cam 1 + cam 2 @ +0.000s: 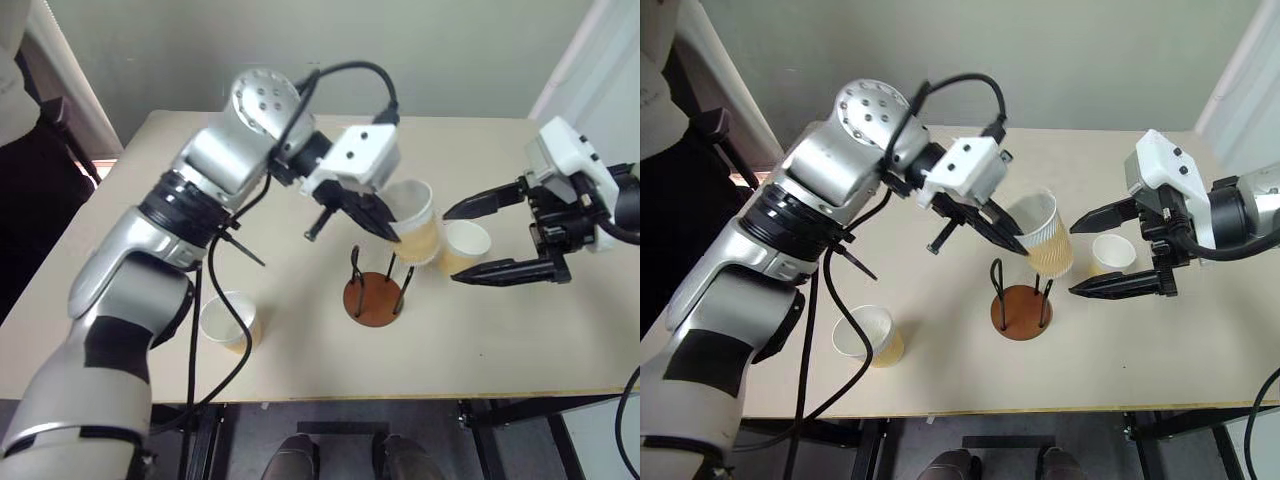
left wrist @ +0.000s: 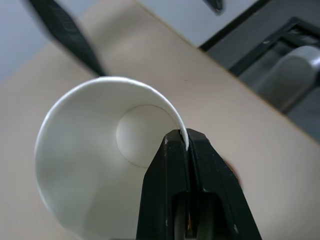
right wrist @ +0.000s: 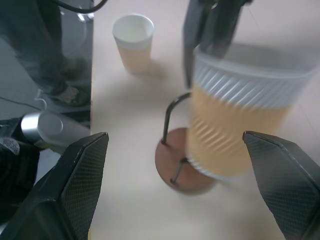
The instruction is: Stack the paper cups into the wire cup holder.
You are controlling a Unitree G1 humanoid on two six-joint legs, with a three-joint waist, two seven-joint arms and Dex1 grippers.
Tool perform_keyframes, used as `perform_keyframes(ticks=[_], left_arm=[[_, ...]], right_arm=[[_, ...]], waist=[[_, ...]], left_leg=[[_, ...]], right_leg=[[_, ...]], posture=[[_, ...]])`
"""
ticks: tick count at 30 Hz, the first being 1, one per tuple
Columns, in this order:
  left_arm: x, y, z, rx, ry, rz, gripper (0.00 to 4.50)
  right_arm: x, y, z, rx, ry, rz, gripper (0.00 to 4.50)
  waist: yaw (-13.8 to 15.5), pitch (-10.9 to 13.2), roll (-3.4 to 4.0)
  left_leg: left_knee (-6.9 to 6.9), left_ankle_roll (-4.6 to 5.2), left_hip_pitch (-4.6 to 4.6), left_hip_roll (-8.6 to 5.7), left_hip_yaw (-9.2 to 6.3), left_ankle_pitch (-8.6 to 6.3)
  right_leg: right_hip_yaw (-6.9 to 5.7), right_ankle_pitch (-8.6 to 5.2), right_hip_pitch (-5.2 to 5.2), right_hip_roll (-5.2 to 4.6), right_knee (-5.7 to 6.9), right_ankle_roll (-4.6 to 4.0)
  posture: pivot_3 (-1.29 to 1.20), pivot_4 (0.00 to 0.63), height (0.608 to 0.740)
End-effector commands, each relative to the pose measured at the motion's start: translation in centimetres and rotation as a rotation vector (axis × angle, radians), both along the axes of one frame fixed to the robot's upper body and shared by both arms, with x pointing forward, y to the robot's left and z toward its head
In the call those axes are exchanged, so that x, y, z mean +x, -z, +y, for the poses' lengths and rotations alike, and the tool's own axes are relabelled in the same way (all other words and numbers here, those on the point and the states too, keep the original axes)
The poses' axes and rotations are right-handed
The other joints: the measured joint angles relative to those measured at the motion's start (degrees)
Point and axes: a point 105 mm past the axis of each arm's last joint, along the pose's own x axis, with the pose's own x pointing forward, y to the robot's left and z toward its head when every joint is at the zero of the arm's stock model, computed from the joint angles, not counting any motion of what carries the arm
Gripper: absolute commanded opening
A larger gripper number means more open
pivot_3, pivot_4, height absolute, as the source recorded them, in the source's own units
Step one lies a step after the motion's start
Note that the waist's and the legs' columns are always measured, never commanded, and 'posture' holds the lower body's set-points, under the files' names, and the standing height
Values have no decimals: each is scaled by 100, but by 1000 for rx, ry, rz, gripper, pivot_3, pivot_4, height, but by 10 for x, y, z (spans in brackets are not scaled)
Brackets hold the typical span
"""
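The robot's left gripper should release the tan-yellow paper cup, now tilted just above and behind the holder, on the reddish-brown disc [image 1: 376, 302] between the black wire uprights.
My left gripper [image 1: 390, 232] is shut on the rim of a tan-yellow paper cup [image 1: 418, 228], pinching its white wall [image 2: 85, 170] between the black fingers [image 2: 200, 165]. The cup hangs tilted just above and behind the wire cup holder [image 1: 375, 298], a reddish-brown disc with black wire uprights. To the right, my right gripper [image 1: 451, 246] stands wide open, its fingers [image 3: 85, 170] pointing toward the held cup [image 3: 235, 130] without touching it. A second paper cup [image 1: 466, 243] stands upright on the table behind that gripper. A third cup [image 1: 232, 322] stands near the front left.
The beige table [image 1: 500, 340] has its front edge close below the holder. A black cable [image 1: 215, 300] hangs from my left arm beside the front-left cup. A person in dark clothing [image 1: 25, 170] stands at the far left.
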Motion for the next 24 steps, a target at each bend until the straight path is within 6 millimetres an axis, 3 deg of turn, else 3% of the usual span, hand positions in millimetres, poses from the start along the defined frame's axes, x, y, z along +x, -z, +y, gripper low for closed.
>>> perform_keyframes(ticks=[1, 9, 17, 24], left_arm=[[-3, -3, 0, 50, 57, -39, 0], [5, 1, 0, 101, 66, -99, 0], [2, -2, 3, 113, 75, -105, 0], [-2, 9, 11, 158, 71, -72, 0]], right_arm=[[-6, -19, -6, -3, 25, -90, 4470], [-8, -23, -10, -1, 59, -106, 4470], [-7, -25, -10, 4, 66, -114, 4470], [-3, -26, -10, 9, 67, -128, 4470]], waist=[[3, 0, 0], [7, 0, 2], [8, 0, 3], [9, 0, 4]], left_leg=[[1, 0, 0, 0, 0, 0], [25, 19, -4, -1, 0, -11], [49, 31, -19, -3, 0, -20], [64, 39, -25, -4, 1, -27]], right_leg=[[0, 0, 0, 0, 0, 1], [0, -4, 9, 0, -1, 15], [0, -4, 9, 0, -10, 27], [0, -8, 10, 0, -10, 33]], posture=[[0, 150, 740], [0, 150, 740], [0, 150, 740], [0, 150, 740]])
